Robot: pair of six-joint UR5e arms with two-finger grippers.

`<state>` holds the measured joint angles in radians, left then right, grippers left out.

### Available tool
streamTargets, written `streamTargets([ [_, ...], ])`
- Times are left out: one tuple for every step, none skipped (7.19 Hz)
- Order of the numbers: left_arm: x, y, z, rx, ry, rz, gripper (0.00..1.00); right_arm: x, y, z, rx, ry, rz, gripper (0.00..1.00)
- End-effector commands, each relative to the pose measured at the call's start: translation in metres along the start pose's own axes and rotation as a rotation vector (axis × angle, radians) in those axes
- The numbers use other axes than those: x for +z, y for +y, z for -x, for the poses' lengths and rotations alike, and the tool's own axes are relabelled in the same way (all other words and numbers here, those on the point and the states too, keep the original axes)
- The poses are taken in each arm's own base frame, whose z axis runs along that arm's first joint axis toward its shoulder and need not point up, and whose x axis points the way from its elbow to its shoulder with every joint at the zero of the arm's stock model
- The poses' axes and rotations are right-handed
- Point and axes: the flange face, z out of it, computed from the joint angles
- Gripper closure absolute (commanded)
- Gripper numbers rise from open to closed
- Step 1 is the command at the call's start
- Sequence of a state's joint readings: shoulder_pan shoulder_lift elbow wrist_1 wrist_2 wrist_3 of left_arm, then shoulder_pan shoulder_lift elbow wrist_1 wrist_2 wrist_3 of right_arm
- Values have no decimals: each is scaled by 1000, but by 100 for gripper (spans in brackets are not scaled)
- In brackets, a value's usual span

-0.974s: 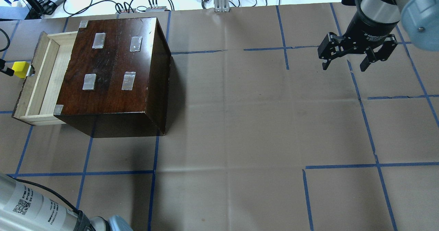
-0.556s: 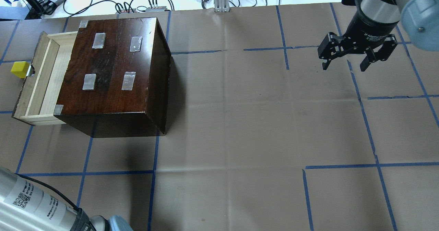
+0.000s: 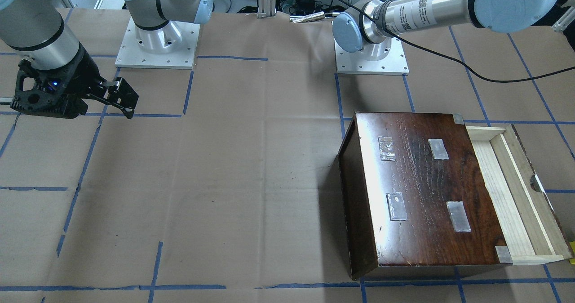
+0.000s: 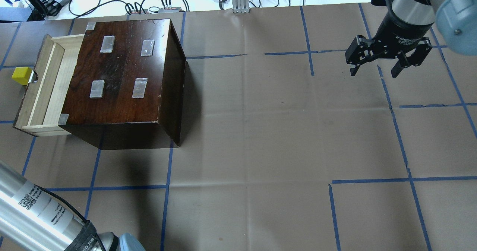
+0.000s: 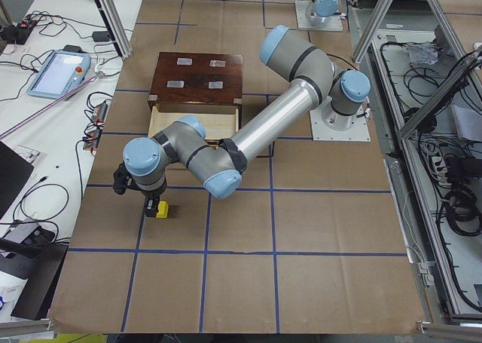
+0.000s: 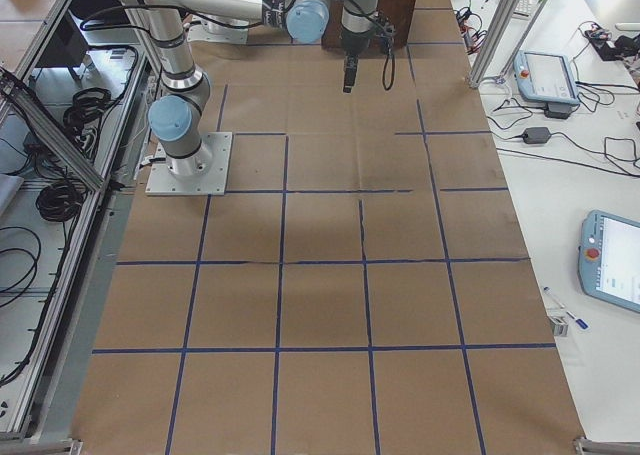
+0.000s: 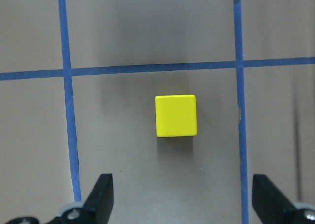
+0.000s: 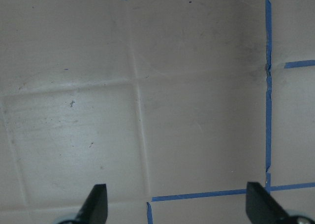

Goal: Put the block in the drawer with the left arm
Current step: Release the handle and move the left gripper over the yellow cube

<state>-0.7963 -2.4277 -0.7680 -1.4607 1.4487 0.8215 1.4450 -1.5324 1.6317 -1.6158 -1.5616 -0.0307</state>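
Note:
My left gripper grips the opposite sides of the yellow block [image 3: 572, 252] [image 7: 176, 116] next, just outside the front panel of the drawer.
The yellow block [image 4: 21, 75] lies on the brown paper just outside the drawer's front panel; it also shows in the left wrist view [image 7: 176, 115] and the exterior left view [image 5: 158, 209]. The drawer [image 4: 46, 85] is pulled out of the dark wooden box [image 4: 126, 79], and its pale tray is empty. My left gripper [image 7: 184, 199] is open and hovers above the block, not touching it; in the overhead view the left arm [image 4: 33, 213] shows. My right gripper [image 4: 374, 70] is open and empty over bare paper far to the right.
Blue tape lines cross the paper. Cables and devices lie along the far table edge [image 4: 149, 5]. The block sits inside a taped square near the table's left end. The two arm bases [image 3: 157, 42] stand at the robot's side.
The black tip of my left gripper beside the block has left the overhead view. The left forearm has swung further into the bottom-left corner. The block and right gripper have not moved.

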Motion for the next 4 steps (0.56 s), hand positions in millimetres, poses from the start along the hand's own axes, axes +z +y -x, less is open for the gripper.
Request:
streamTargets([
  [35, -5, 8, -7, 16, 16, 1, -1, 0, 0, 0, 0, -2, 0],
  [47, -6, 9, -13, 26, 25, 1, -1, 0, 0, 0, 0, -2, 0],
  [63, -9, 5, -53, 39, 39, 1, 0, 0, 0, 0, 0, -1, 0],
  [77, -14, 1, -66, 50, 49, 1, 0, 0, 0, 0, 0, -1, 0],
])
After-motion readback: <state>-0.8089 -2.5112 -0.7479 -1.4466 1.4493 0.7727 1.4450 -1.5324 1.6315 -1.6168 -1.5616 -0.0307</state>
